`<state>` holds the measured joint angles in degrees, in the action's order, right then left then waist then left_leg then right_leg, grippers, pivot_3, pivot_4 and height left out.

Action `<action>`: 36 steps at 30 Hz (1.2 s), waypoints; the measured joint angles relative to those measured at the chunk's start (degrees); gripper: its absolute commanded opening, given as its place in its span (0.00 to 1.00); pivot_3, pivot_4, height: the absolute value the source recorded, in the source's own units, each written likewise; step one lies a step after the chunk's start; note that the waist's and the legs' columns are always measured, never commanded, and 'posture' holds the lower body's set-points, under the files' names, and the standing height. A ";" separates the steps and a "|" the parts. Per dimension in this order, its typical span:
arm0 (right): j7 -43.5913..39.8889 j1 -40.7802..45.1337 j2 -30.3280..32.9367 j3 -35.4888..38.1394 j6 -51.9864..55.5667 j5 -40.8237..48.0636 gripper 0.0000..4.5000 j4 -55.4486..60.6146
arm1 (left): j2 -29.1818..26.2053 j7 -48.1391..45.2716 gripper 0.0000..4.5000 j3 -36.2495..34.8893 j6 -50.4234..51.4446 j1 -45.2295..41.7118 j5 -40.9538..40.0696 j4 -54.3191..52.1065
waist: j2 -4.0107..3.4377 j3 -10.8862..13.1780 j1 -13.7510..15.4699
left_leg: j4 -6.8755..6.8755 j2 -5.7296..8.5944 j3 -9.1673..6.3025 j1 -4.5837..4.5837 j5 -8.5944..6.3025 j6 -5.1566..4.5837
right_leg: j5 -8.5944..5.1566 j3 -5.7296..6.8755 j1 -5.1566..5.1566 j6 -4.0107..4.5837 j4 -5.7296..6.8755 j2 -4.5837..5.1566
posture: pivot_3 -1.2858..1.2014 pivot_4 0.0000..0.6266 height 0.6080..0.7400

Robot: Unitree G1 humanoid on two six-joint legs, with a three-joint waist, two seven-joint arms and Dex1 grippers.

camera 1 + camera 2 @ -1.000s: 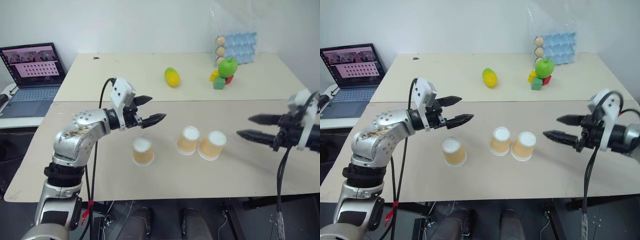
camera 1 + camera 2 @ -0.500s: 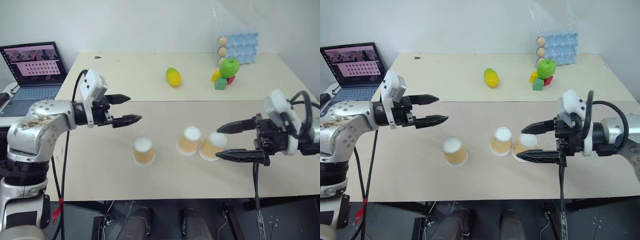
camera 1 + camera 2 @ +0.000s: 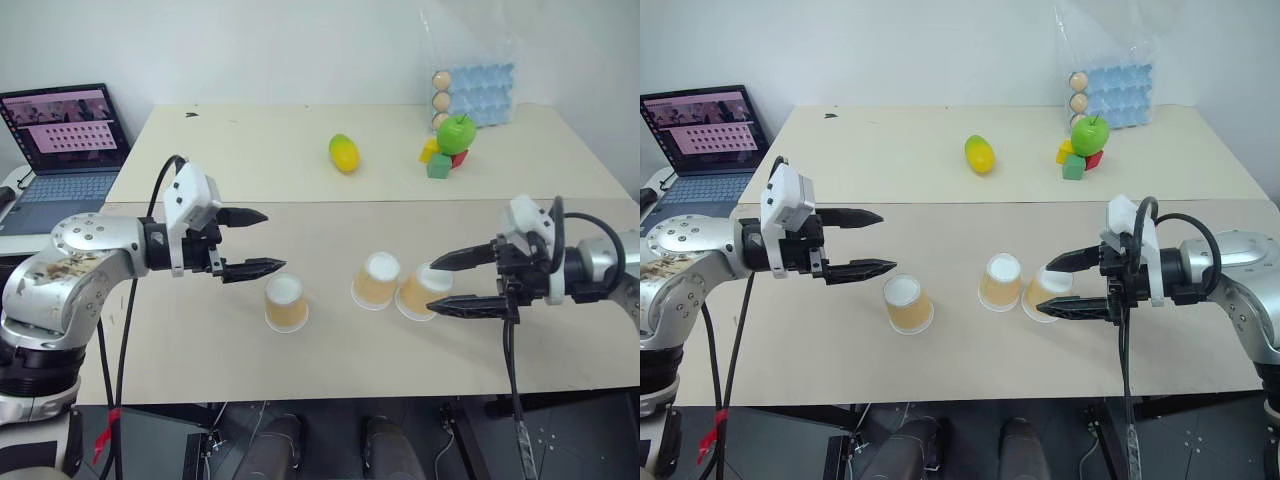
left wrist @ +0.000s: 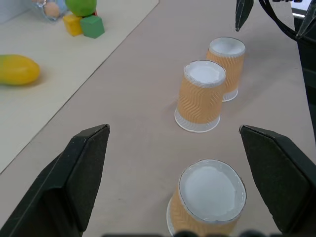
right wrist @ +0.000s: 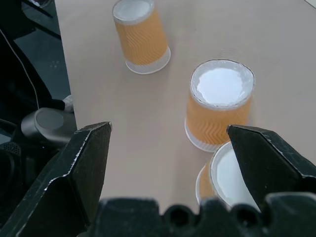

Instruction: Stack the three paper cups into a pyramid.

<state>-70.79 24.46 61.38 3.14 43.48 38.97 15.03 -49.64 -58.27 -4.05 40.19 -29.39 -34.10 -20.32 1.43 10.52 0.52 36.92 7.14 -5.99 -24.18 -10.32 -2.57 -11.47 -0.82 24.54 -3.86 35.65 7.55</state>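
The robot's left gripper should close on the tan sides (image 3: 286, 307) (image 4: 196, 221) just under the white top of the paper cup that stands apart from the nearly touching pair.
Three paper cups stand upside down in a row on the tan table (image 3: 200, 350): the left cup (image 3: 286, 303), the middle cup (image 3: 377, 280) and the right cup (image 3: 423, 292), the last two almost touching. My left gripper (image 3: 272, 240) hangs open just left of and above the left cup, with nothing in it. Its wrist view looks down the row, left cup (image 4: 210, 197) closest. My right gripper (image 3: 432, 287) is open, its fingertips above the right cup (image 5: 227, 175). They do not touch the cup.
On the far table lie a yellow-green mango (image 3: 344, 153), a green apple (image 3: 456, 133) on coloured blocks (image 3: 438, 165), and an egg carton (image 3: 480, 95). A laptop (image 3: 65, 150) stands open at the left. The table's front edge runs close below the cups.
My right gripper has swung in from the right until one fingertip hovers over the right cup. My left gripper has drawn back to the left. The cups have not moved.
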 measured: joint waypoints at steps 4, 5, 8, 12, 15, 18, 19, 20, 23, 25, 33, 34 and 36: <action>-0.01 0.11 -0.34 -0.14 -0.31 -0.71 0.97 -0.91 | -0.01 -0.89 1.00 0.83 -2.70 2.95 1.25 -1.05 | 0.00 0.00 -0.02 | 0.00 -0.01 0.01 0.01 0.00 0.01 | 0.00 0.00 0.00 0.01 0.03 0.00 | 0.52 0.24 1.00; 0.02 0.16 -0.39 -0.16 -0.35 -0.96 0.97 -0.91 | 0.01 -1.07 1.00 0.97 -2.93 3.47 1.27 -1.41 | 0.00 0.00 0.01 | 0.00 -0.01 0.00 0.00 0.00 0.01 | 0.00 0.01 0.01 0.01 0.02 0.00 | 0.52 0.24 1.00; 0.13 0.25 -0.47 -0.19 -0.38 -1.76 0.97 -0.99 | 0.05 -1.38 1.00 1.36 -4.01 5.08 1.48 -1.69 | 0.00 0.00 0.09 | 0.00 -0.01 0.00 0.01 0.00 0.00 | 0.00 0.01 0.00 0.00 0.02 0.00 | 0.52 0.24 1.00; 0.34 0.35 -0.81 -0.19 -0.38 -1.83 0.97 -1.01 | 0.27 -1.75 1.00 2.95 -5.30 7.33 2.56 -2.41 | 0.00 0.00 0.06 | 0.00 -0.01 0.01 0.00 0.00 0.00 | 0.01 0.00 0.01 0.01 0.01 0.00 | 0.52 0.24 1.00; 0.91 0.35 -0.85 -0.18 -0.35 -1.83 0.97 -1.00 | 0.69 -1.78 1.00 3.68 -6.73 8.08 3.62 -2.51 | 0.00 0.00 0.11 | 0.00 -0.01 0.01 0.01 0.00 0.00 | 0.00 0.01 0.00 0.01 0.01 0.00 | 0.52 0.24 1.00; 1.28 0.35 -0.88 -0.18 -0.22 -1.80 0.97 -0.89 | 2.10 -1.32 1.00 4.58 -8.99 8.44 5.21 -2.16 | 0.00 0.00 0.10 | 0.00 -0.01 0.01 0.01 0.00 0.00 | 0.00 0.01 -0.01 0.01 0.00 0.00 | 0.52 0.24 1.00; 1.53 0.35 -0.87 -0.16 -0.06 -1.78 0.97 -0.84 | 2.46 -1.25 1.00 5.20 -9.88 8.43 5.89 -1.56 | -0.01 0.00 0.09 | 0.00 -0.01 0.01 0.01 0.00 0.00 | 0.00 0.01 -0.01 0.01 0.00 0.00 | 0.52 0.24 1.00; 1.81 0.34 -0.87 -0.16 0.10 -1.76 0.97 -0.82 | 2.87 -1.15 1.00 5.47 -10.45 8.43 6.73 -0.86 | 0.00 0.00 0.08 | 0.00 -0.02 0.01 0.00 0.00 0.00 | 0.00 0.01 0.00 0.01 0.01 0.00 | 0.52 0.24 1.00; 2.39 0.31 -0.87 -0.03 0.49 -1.70 0.97 -0.63 | 3.14 -1.13 1.00 6.40 -12.94 7.99 8.98 1.16 | 0.00 0.00 0.10 | 0.00 -0.01 0.01 0.01 0.00 0.00 | 0.01 0.01 0.00 0.01 0.01 0.00 | 0.52 0.24 1.00; 2.78 0.22 -0.87 0.23 0.68 -1.66 0.97 -0.06 | 3.29 -1.39 1.00 7.30 -15.03 7.90 10.69 2.49 | -0.01 0.00 0.09 | 0.00 -0.01 0.01 0.01 0.00 0.00 | 0.01 0.01 0.00 0.01 0.01 0.01 | 0.52 0.24 1.00; 4.02 -0.07 -0.86 1.18 1.79 -1.54 0.97 1.27 | 5.96 -1.41 1.00 8.32 -16.31 7.65 12.00 4.88 | -0.01 0.00 0.10 | 0.00 -0.01 0.01 0.01 0.00 0.00 | 0.00 0.02 0.00 0.00 0.01 0.00 | 0.52 0.24 1.00; 4.18 -0.07 -0.86 1.65 2.05 -1.46 0.97 1.46 | 6.09 -1.53 1.00 8.82 -16.30 7.66 12.02 5.02 | 0.00 0.00 0.09 | 0.00 -0.01 0.01 0.01 0.00 0.00 | 0.00 0.02 0.00 0.00 0.01 0.00 | 0.52 0.24 1.00; 4.65 -0.07 -0.85 2.28 2.27 -1.41 0.97 1.57 | 6.16 -1.66 1.00 9.42 -16.30 7.68 12.16 5.29 | 0.00 0.00 0.09 | 0.00 -0.01 0.01 0.01 0.00 0.00 | 0.00 0.02 0.00 0.01 0.01 0.00 | 0.52 0.24 1.00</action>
<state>-66.14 24.39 60.53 5.42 45.75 37.56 16.60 -43.48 -59.93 5.37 23.90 -21.71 -21.94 -15.04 1.43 10.52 0.62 36.92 7.13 -5.98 -24.18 -10.32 -2.58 -11.47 -0.80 24.54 -3.86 35.66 7.55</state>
